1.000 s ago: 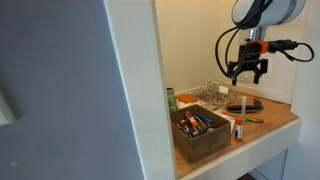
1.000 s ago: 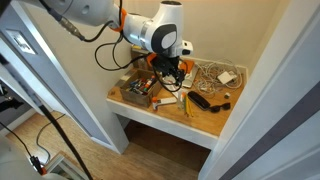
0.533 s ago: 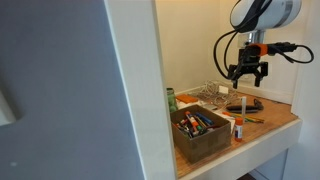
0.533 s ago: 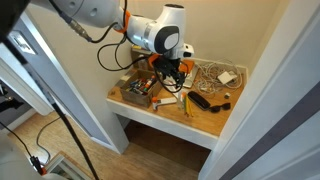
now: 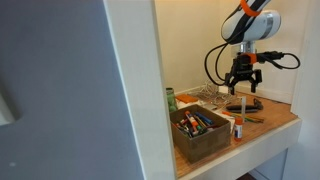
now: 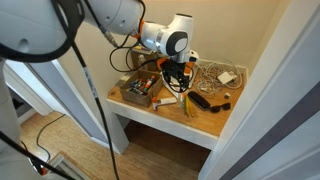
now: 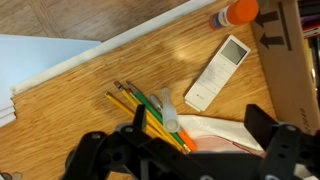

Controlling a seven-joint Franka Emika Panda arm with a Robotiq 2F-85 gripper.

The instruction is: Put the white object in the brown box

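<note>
The robot's gripper should close on the upper end (image 5: 243,98) (image 7: 177,125) of the tall white tube standing upright next to the pencils.
The white object (image 7: 215,72) is a tall white tube standing upright on the wooden tabletop, seen in the wrist view ahead of the fingers. The brown box (image 5: 203,137) is an open-top bin full of pens and small items; it also shows in an exterior view (image 6: 138,93), and its wall runs along the right edge of the wrist view (image 7: 292,60). My gripper (image 7: 198,135) is open and empty, hovering above the table beside the box, over pencils and a white sheet. It shows in both exterior views (image 5: 243,88) (image 6: 176,76).
Several pencils (image 7: 138,104), the tall white tube standing upright (image 7: 168,110) and a white folded sheet (image 7: 222,130) are under the gripper. An orange-capped bottle (image 7: 238,12) stands by the box. Cables and dark items (image 6: 210,100) clutter the back of the shelf. The table's front edge (image 7: 90,58) is close.
The gripper has come down toward the tabletop and shifted slightly away from the box. It stays open. Nothing on the table has moved.
</note>
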